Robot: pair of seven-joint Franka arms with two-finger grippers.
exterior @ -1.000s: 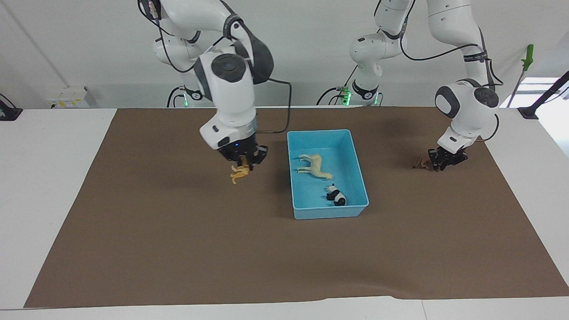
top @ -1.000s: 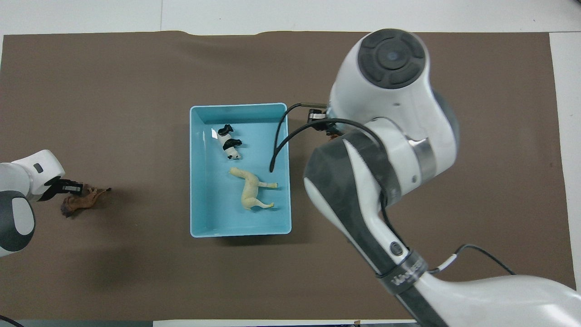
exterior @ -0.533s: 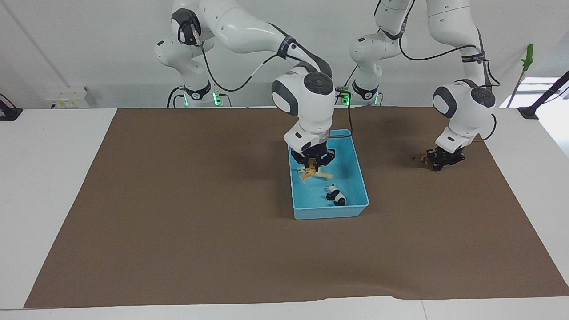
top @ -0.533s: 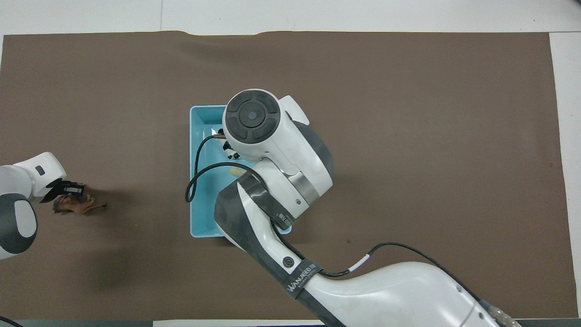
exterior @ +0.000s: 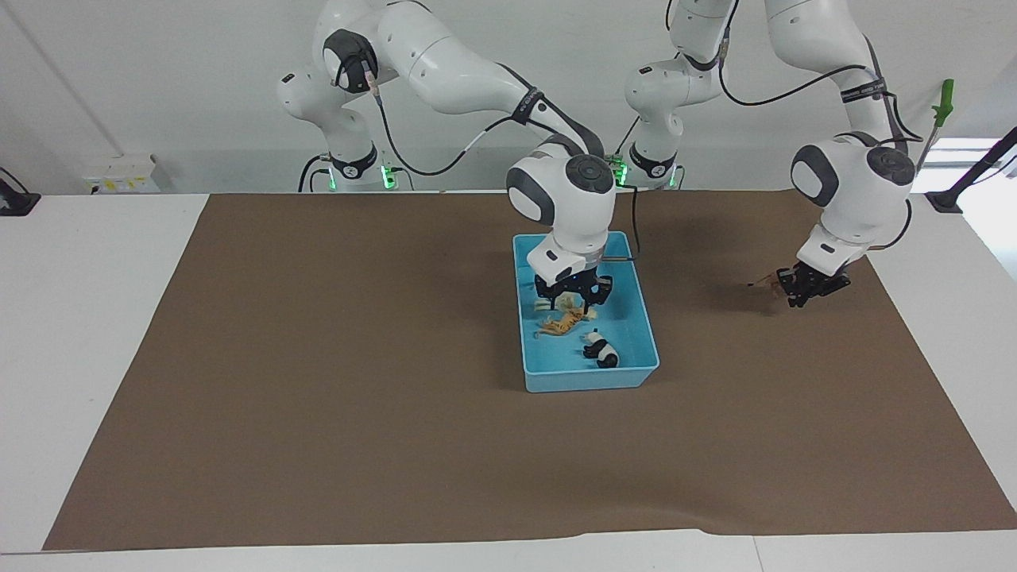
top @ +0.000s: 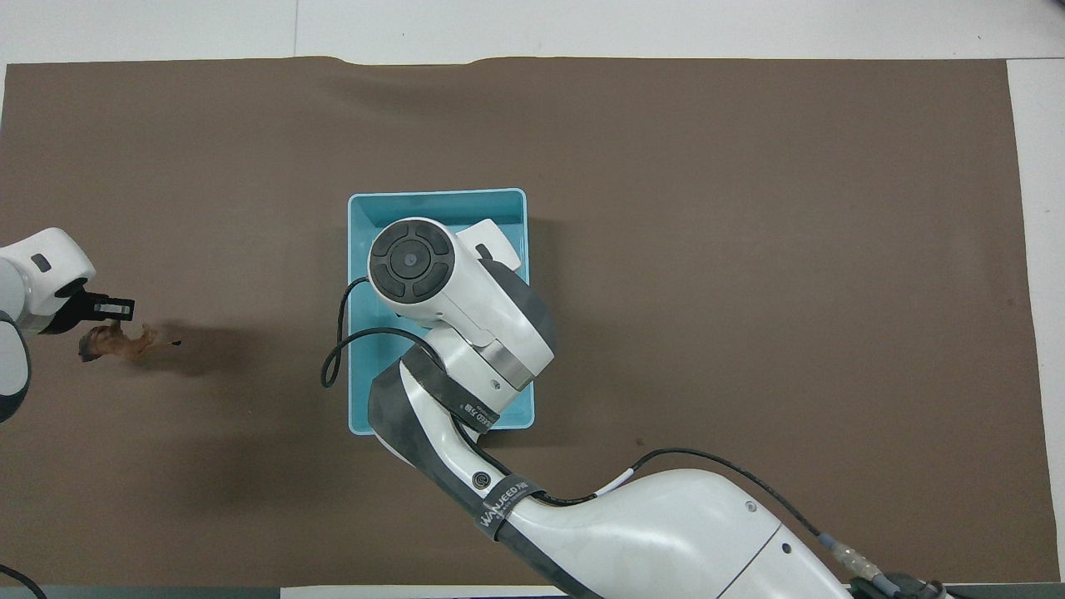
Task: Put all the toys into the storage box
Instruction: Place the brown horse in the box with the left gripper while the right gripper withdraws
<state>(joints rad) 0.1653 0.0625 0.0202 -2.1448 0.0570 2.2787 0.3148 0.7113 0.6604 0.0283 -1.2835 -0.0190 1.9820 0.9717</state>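
The robot's left gripper will release the brown lion in the light blue storage box (top: 419,301), next to the orange tiger.
The light blue storage box (exterior: 589,380) sits mid-mat. In it lie the orange tiger (exterior: 560,323), the panda (exterior: 601,349) and the cream horse (exterior: 566,303), which is mostly hidden by my right gripper (exterior: 574,297). That gripper is open just above the tiger, inside the box. In the overhead view the right arm covers the box's (top: 437,198) contents. My left gripper (exterior: 804,288) is shut on the brown lion (exterior: 769,281) and holds it a little above the mat toward the left arm's end; both also show in the overhead view, the gripper (top: 108,309) and the lion (top: 112,343).
A brown mat (exterior: 318,397) covers most of the white table (exterior: 87,334). A black clamp arm and a green-handled tool (exterior: 943,103) stand at the table's edge by the left arm's end.
My right gripper carried the tiger over the box, opened and let it drop inside. My left gripper closed on the lion and raised it off the mat.
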